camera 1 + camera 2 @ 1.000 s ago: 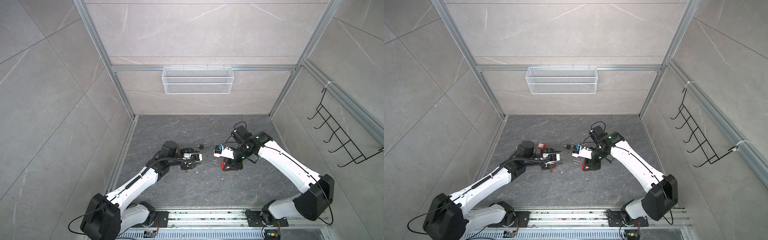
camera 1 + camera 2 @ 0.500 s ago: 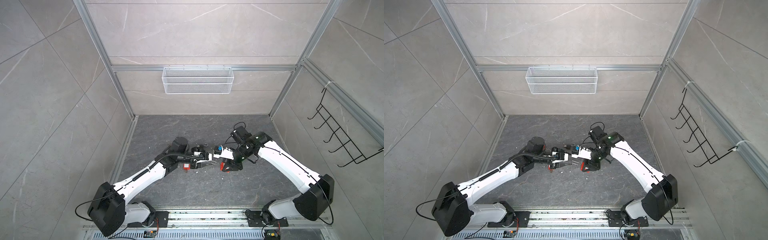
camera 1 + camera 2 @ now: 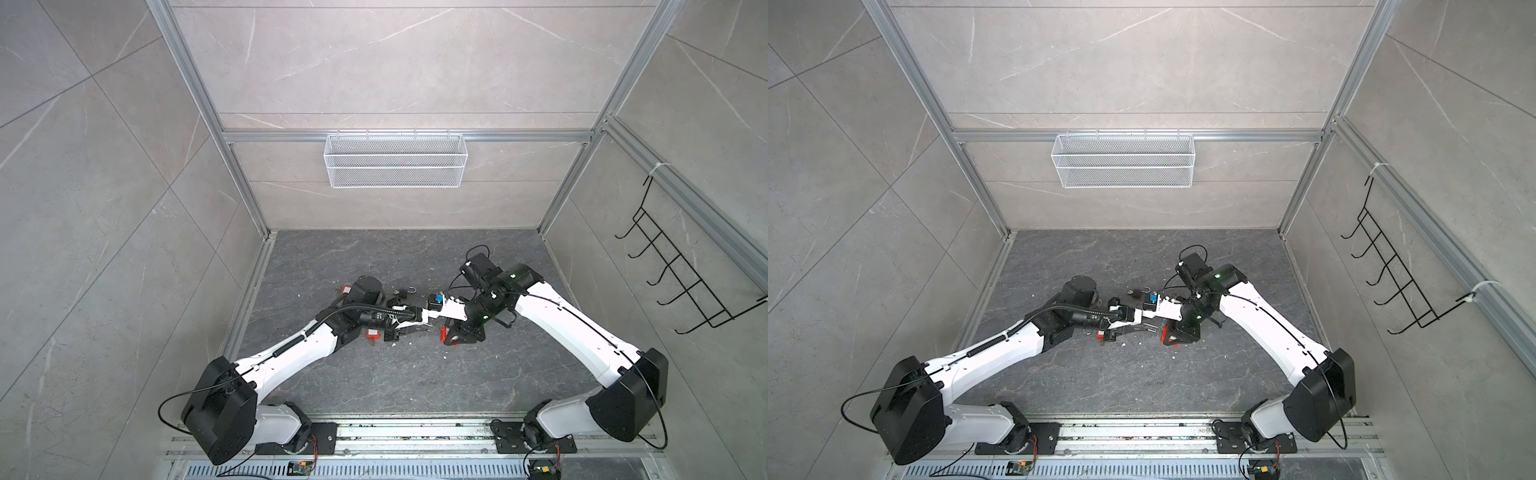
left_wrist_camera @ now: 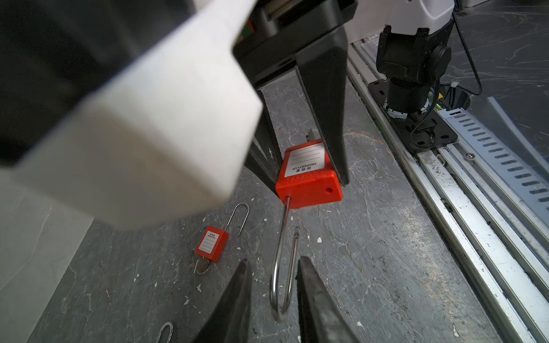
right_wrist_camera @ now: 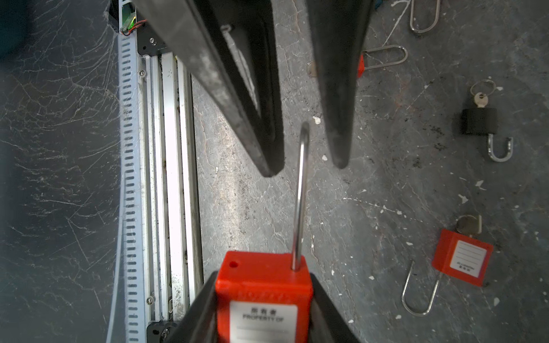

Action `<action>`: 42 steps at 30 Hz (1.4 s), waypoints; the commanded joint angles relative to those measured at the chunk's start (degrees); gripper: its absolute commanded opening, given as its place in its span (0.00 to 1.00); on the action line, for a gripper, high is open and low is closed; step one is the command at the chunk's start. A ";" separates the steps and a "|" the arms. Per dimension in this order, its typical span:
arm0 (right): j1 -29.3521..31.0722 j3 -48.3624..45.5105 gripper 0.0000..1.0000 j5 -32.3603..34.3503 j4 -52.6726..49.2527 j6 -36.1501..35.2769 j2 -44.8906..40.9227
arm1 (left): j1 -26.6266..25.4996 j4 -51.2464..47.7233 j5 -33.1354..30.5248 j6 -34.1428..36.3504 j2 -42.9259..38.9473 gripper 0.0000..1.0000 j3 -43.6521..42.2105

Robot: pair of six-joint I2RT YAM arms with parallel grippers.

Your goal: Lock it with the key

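The shackle's free leg sticks out of line with the padlock's hole, so I will next close my left gripper on the shackle while my right gripper keeps hold of the padlock's body (image 4: pixel 305 159).
My right gripper (image 5: pixel 264 274) is shut on the body of a red padlock (image 5: pixel 263 300) with a white label and holds it above the floor. Its long steel shackle (image 5: pixel 300 193) stands open and points at my left gripper (image 4: pixel 274 259). The left gripper is open, its two fingers standing either side of the shackle's bend (image 4: pixel 280 297) with a small gap on each side. A metal piece that looks like the key (image 4: pixel 310 134) sticks out of the far end of the held padlock (image 4: pixel 307 175). In both top views the two grippers meet mid-floor around this padlock (image 3: pixel 444 332) (image 3: pixel 1165 332).
On the grey floor lie another red padlock (image 5: pixel 462 257) with its key (image 5: pixel 468 224), a black padlock (image 5: pixel 479 121) with a key, and a third red one (image 4: pixel 211 243). The aluminium rail (image 5: pixel 166 178) runs along the front edge. A wire basket (image 3: pixel 395 166) hangs on the back wall.
My left arm has reached to the right, up to the right gripper, and its jaws have narrowed around the shackle. The right arm and its padlock have stayed still.
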 commanded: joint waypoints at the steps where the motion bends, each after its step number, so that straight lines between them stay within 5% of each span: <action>1: 0.38 2.07 0.36 -0.48 -1.79 -0.64 0.34 | -0.28 -0.75 1.51 -0.73 0.41 0.26 2.22; 9: 0.68 3.38 0.36 -0.50 -2.41 -1.23 0.85 | -0.56 -2.09 1.66 -0.70 0.55 0.21 2.40; 17: 0.91 3.89 0.38 0.05 -1.79 -3.40 0.10 | -0.58 -2.95 2.86 -3.14 0.37 0.00 3.27; 21: 0.92 3.94 0.42 1.52 0.18 -3.77 -0.69 | -0.58 -2.16 3.10 -5.54 0.03 0.00 2.90; 27: 0.86 4.22 0.62 1.65 2.05 -5.61 -3.09 | -0.25 4.54 1.88 -14.05 -1.27 0.00 0.82; 42: 0.73 -1.78 0.63 10.56 6.30 -2.71 -15.40 | 0.25 9.65 3.13 -23.82 -5.60 0.00 -0.65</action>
